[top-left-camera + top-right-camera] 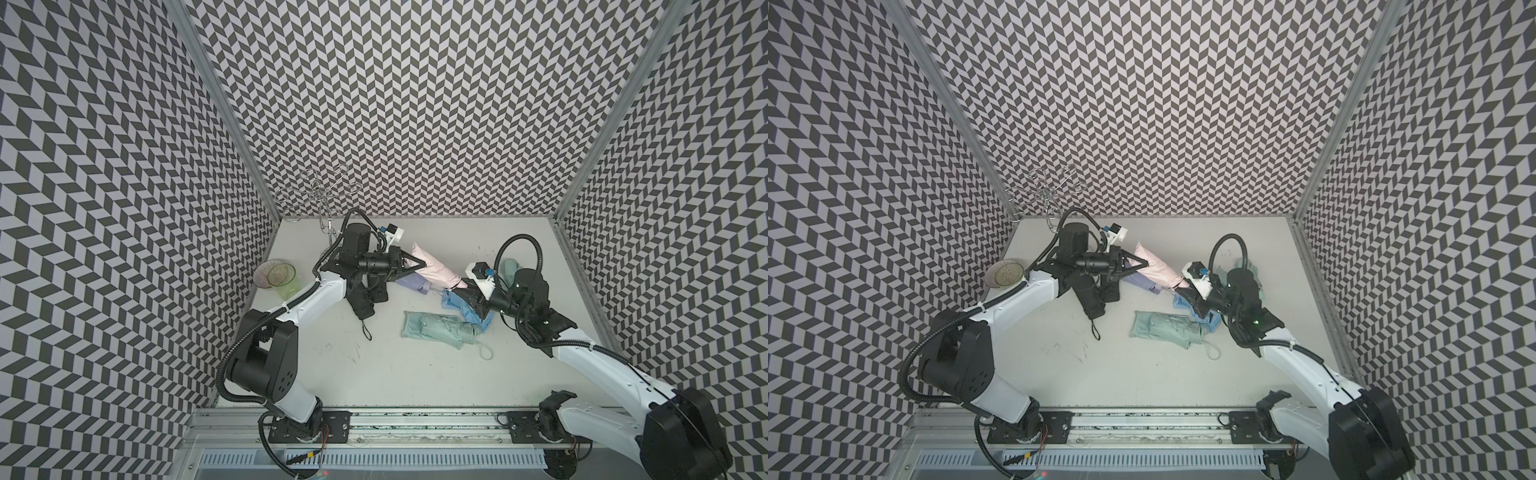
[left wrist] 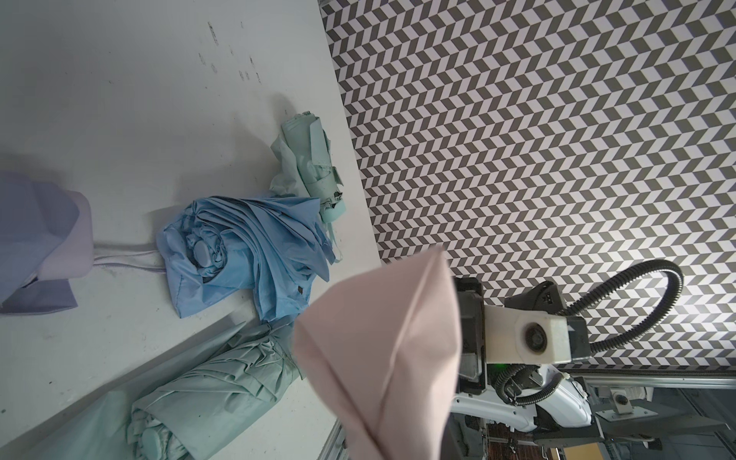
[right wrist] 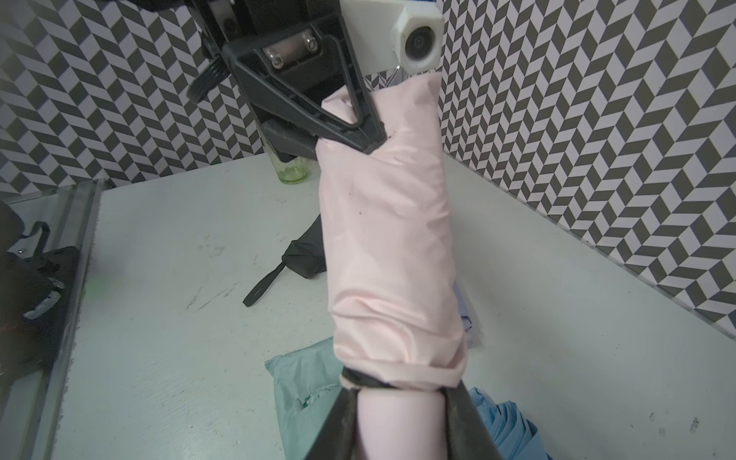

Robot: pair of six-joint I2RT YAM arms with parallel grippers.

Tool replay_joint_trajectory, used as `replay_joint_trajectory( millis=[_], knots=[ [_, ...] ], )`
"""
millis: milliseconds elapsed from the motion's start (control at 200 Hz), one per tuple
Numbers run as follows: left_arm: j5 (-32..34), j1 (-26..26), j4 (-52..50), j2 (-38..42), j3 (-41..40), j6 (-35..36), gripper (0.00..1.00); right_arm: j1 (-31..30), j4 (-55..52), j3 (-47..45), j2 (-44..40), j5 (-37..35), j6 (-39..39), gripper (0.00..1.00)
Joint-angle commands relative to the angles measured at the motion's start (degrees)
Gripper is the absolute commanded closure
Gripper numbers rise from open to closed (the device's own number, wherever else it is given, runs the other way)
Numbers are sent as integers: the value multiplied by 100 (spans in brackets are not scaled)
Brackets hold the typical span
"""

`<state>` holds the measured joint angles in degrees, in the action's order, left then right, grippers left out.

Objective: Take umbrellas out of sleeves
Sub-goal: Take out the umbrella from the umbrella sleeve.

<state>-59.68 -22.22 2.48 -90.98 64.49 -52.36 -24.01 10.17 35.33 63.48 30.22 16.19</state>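
Observation:
My left gripper is pinching one side of the pink sleeve's closed end. It should open and take the closed end nearer its middle (image 3: 402, 113) before it pulls the sleeve off.
A pink umbrella in its pink sleeve (image 1: 434, 266) (image 1: 1156, 268) (image 3: 390, 239) hangs above the table between my two grippers. My left gripper (image 1: 419, 262) (image 1: 1142, 263) (image 3: 370, 139) is shut on the sleeve's closed end; in the left wrist view the sleeve (image 2: 382, 350) hides its jaws. My right gripper (image 1: 459, 284) (image 1: 1181, 286) (image 3: 398, 392) is shut on the umbrella's pink handle (image 3: 398, 426), just below the sleeve's bunched open rim. On the table lie a light blue umbrella (image 1: 457, 305) (image 2: 247, 247), a mint green umbrella (image 1: 440, 330) (image 2: 207, 394), a lilac one (image 1: 411, 282) and a black one (image 1: 361, 307).
Another mint green umbrella (image 1: 509, 268) (image 2: 314, 163) lies near the back right, behind my right arm. Clear plastic cups (image 1: 276, 274) stand at the left edge, a wire rack (image 1: 318, 195) in the back left corner. Patterned walls close three sides.

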Motion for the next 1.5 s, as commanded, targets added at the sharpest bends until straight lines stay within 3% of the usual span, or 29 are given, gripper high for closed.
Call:
replay_joint_trajectory(
  millis=[0, 140, 170, 260, 295, 466, 626, 731, 936, 1312, 1392, 1492],
  knots=[
    [-290, -61, 332, 23, 78, 47, 100, -39, 244, 231, 37, 138, 110, 86],
    [-324, -62, 324, -17, 115, 61, 100, -40, 76, 235, -61, 315, 117, 95],
    [-339, -53, 304, -32, 123, 84, 96, -37, 38, 254, -85, 357, -11, 96],
    [-311, -46, 42, -43, 254, 365, 45, -6, -193, 430, -159, 423, -500, 97],
    [-276, -46, -198, -34, 353, 589, 30, 31, -231, 482, -155, 579, -726, 97],
    [438, 7, -1664, 126, 840, 2097, 1, 322, -592, 928, 179, 1676, -1869, 97],
    [1499, 31, -2520, 494, 843, 3130, 1, 563, -773, 1318, 505, 2605, -3086, 97],
    [1705, 134, -2480, 804, 538, 3271, 0, 768, -1025, 1502, 672, 3153, -3506, 100],
    [1428, 446, -2116, 1182, 122, 3155, 0, 1199, -1015, 1385, 788, 4033, -4250, 100],
    [405, 588, -1569, 1149, -42, 2814, 1, 1198, -862, 1196, 746, 4147, -4384, 100],
    [328, 587, -1557, 1112, -29, 2844, 5, 1170, -866, 1213, 806, 4168, -4403, 100],
    [213, 587, -1565, 1049, -23, 2872, 18, 1139, -911, 1255, 857, 4168, -4363, 100]
  ],
)
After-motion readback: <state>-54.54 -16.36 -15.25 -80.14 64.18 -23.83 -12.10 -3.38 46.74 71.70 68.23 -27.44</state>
